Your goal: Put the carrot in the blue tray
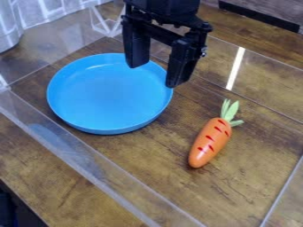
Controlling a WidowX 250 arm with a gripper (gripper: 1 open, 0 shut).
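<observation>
The robot's gripper will close on the middle of the carrot's orange body (210,144), between the carrot's leafy green top and its pointed end.
The carrot (212,137), a small orange toy with red grooves and a light green leafy top, lies on the wooden table to the right of the blue tray (83,118). The tray is a round, shallow, bright blue dish with nothing in it. My gripper (159,73) hangs pointing down over the tray's far right rim. Its two black fingers stand apart with nothing between them. The carrot lies below and to the right of the gripper, well apart from it.
The dark wooden table (106,182) shows bright streaks of reflected light, one beside the gripper at the right. A pale wall or panel edge runs along the far left corner.
</observation>
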